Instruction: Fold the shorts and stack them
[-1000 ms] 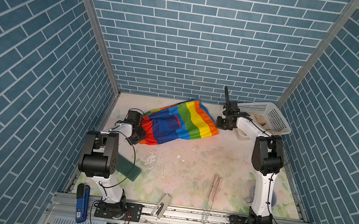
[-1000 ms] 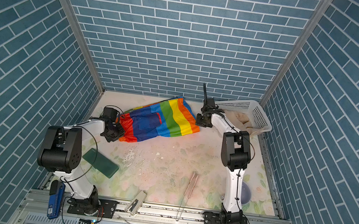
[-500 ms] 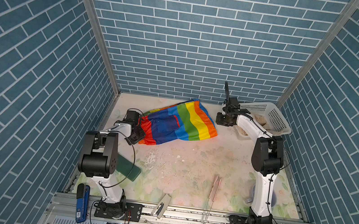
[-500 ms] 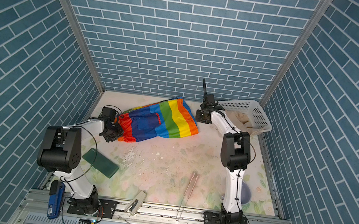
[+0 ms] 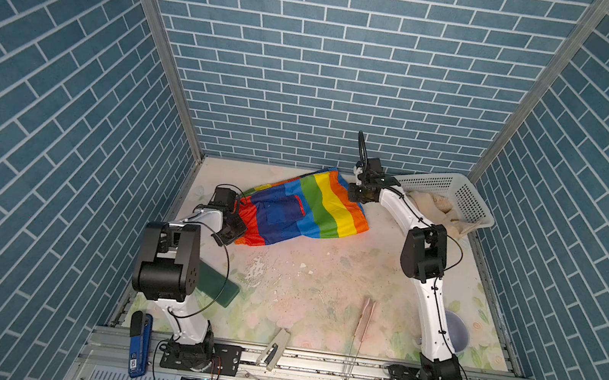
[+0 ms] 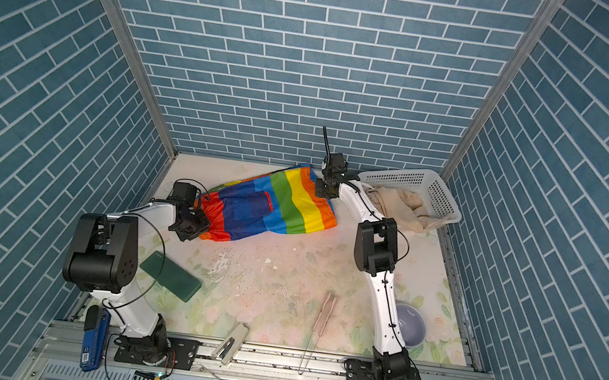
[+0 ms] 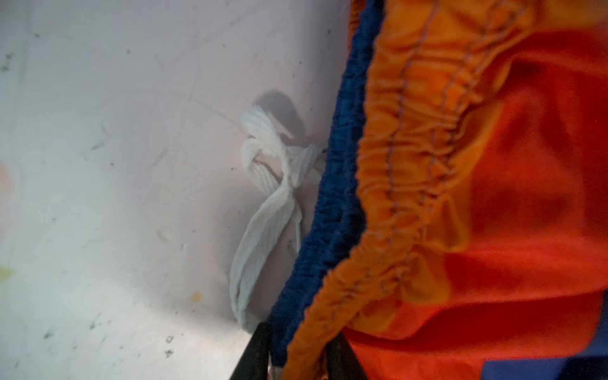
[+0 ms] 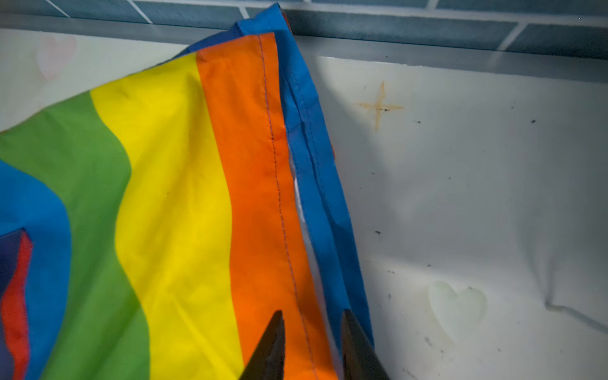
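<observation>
The orange hem of the shorts sits short of the blue hem under it, so next my right gripper pinches the orange hem alone (image 8: 308, 329) and straightens it before folding.
The rainbow-striped shorts (image 5: 304, 211) (image 6: 272, 207) lie spread at the back of the table. My left gripper (image 5: 236, 226) (image 7: 297, 342) is shut on their gathered orange and blue waistband (image 7: 411, 164), and a white drawstring (image 7: 273, 184) lies beside it on the table. At the opposite end, my right gripper (image 5: 352, 194) (image 8: 312, 316) stands open just over the orange and blue leg hem (image 8: 296, 197), which lies flat. The beige shorts (image 5: 432, 208) (image 6: 396, 207) sit crumpled in the white basket (image 5: 466, 196), partly hanging over its front rim.
The basket stands in the back right corner against the wall. A green block (image 5: 218, 287) lies near the left arm. A blue tool (image 5: 138, 345), a stapler (image 5: 276, 347) and pink tongs (image 5: 364, 318) lie along the front. A purple bowl (image 5: 456, 331) sits behind the right arm.
My right gripper has opened and let go of the leg hem, which now lies flat. The left gripper has kept its hold on the waistband without moving.
</observation>
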